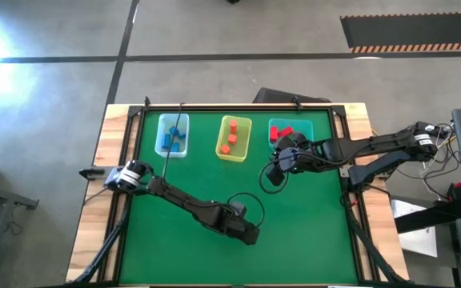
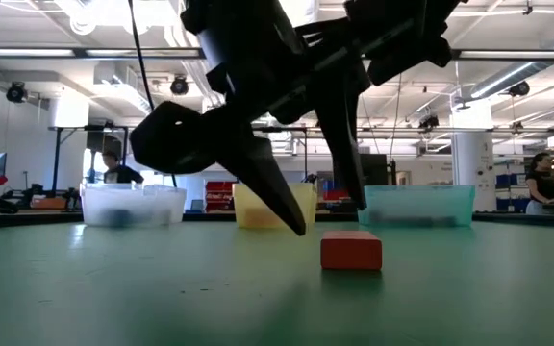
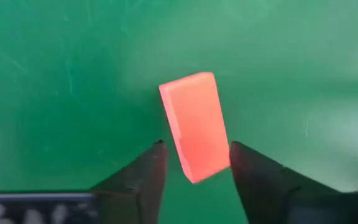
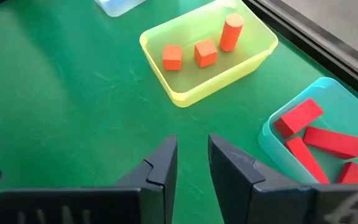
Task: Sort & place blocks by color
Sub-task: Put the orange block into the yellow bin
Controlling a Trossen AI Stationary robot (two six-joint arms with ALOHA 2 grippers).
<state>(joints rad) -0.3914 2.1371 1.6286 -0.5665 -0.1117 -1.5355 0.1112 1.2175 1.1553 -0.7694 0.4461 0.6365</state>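
Observation:
I have only the near end of the slanted red-orange block between my left gripper's fingers, so I will open wider, turn square and close by the block's far end (image 3: 190,86).
A red-orange bar block (image 3: 194,124) lies flat on the green table, also seen in the low view (image 2: 351,250). My left gripper (image 3: 194,163) is open just above it near the table's middle front (image 1: 249,233), one finger on either side of the block's near end. It is not touching the block, and it hides the block in the high view. My right gripper (image 4: 192,155) hovers empty in front of the teal bin (image 1: 273,174), its fingers a narrow gap apart. Blue blocks lie in the clear-bluish bin (image 1: 173,134), orange ones in the yellow bin (image 4: 207,53) and red ones in the teal bin (image 4: 319,140).
The three bins stand in a row along the table's far edge (image 1: 234,138). Bare green mat spreads around the block and toward the near edge. The right arm (image 1: 358,148) reaches in from the right edge. People and shelving show in the room beyond the table (image 2: 113,173).

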